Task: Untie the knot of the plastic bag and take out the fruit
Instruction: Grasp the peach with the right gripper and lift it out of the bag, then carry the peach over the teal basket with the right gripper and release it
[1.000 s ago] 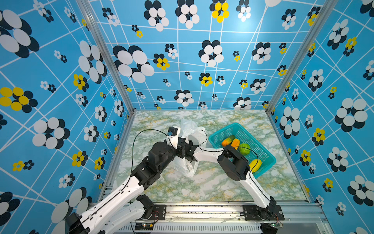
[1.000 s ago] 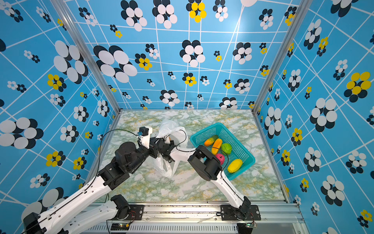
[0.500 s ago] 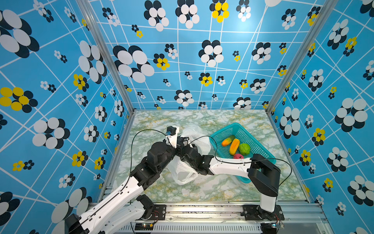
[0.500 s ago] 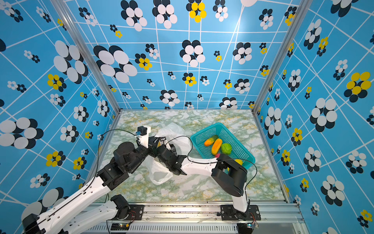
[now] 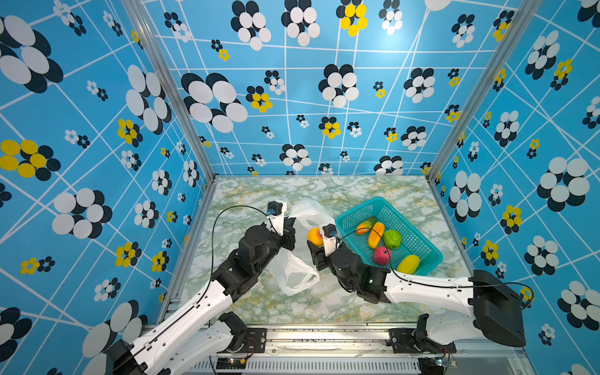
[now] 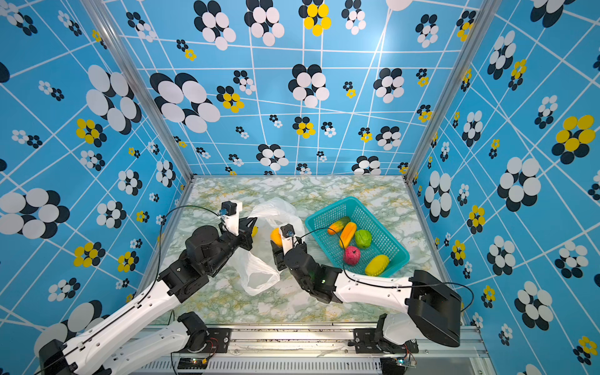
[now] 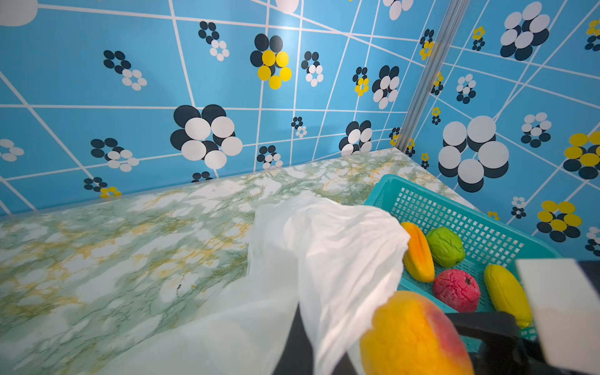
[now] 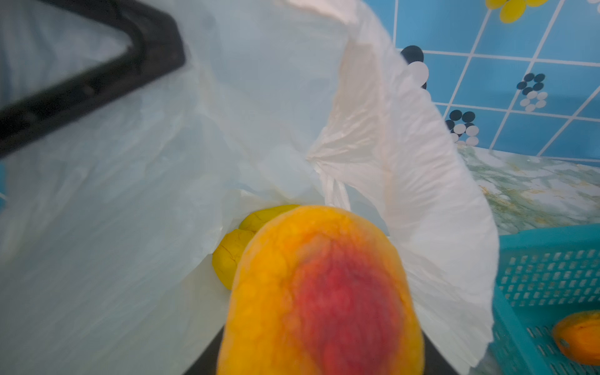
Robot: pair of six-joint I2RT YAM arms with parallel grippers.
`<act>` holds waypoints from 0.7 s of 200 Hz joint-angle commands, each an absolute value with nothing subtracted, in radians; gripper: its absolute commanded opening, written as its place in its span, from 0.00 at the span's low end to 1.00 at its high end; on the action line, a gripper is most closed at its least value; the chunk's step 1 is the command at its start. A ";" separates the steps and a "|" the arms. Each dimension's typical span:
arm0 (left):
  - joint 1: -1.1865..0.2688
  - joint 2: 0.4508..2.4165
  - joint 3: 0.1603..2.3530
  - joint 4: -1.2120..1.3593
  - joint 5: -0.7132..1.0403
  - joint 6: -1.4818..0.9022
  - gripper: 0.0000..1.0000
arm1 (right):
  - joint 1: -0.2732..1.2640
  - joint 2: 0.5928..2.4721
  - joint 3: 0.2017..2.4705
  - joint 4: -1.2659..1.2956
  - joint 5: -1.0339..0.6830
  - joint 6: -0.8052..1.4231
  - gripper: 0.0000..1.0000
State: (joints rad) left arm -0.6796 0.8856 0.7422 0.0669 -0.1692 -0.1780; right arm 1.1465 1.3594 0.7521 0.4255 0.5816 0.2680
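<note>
My right gripper needs to let go of the orange-yellow fruit in the basket (image 5: 390,259), between the pinkish-red fruit and the yellow oblong fruit.
The white plastic bag (image 5: 293,272) (image 6: 256,276) hangs above the marble table between the arms, its mouth gaping. No knot shows. My left gripper (image 5: 290,228) (image 6: 250,224) is shut on the bag's upper edge and holds it up; the film (image 7: 341,246) covers its jaws. My right gripper (image 5: 315,241) (image 6: 278,240) is shut on an orange-yellow fruit with a red blush (image 5: 314,236) (image 8: 324,292) (image 7: 412,334), just outside the bag's mouth and left of the basket. A yellow fruit (image 8: 230,256) still lies inside the bag (image 8: 130,227).
A teal mesh basket (image 5: 418,227) (image 6: 386,224) (image 7: 454,207) stands to the right and holds several fruits: orange-green and orange oblong ones, a round green, a pinkish-red, a yellow oblong. Patterned blue walls close in the table on three sides.
My right arm has drawn back out of the bag toward the basket, bringing the orange-yellow fruit with it. My left gripper has kept its hold on the bag's edge.
</note>
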 commanded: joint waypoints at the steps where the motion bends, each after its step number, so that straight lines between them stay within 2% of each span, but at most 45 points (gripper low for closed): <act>1: -0.667 0.895 0.762 0.054 -0.177 -0.199 0.00 | 1.147 1.248 0.698 0.460 0.576 0.231 0.30; 41: -0.664 0.908 0.772 0.049 -0.179 -0.207 0.00 | 1.147 1.006 0.599 0.370 0.615 0.213 0.29; 68: -0.661 0.919 0.775 0.044 -0.178 -0.216 0.00 | 1.119 0.832 0.534 0.247 0.809 0.252 0.29; 99: -0.661 0.910 0.778 0.043 -0.160 -0.225 0.00 | 0.946 0.745 0.560 -0.107 0.834 0.462 0.30; 140: -0.660 0.908 0.768 0.048 -0.164 -0.222 0.00 | 0.711 0.813 0.576 -0.357 0.763 0.639 0.30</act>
State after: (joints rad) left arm -0.6674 0.9161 0.7437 0.0494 -0.1707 -0.2111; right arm 0.8120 0.7704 0.5533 -0.1162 0.7826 0.4793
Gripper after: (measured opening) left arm 0.039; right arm 0.569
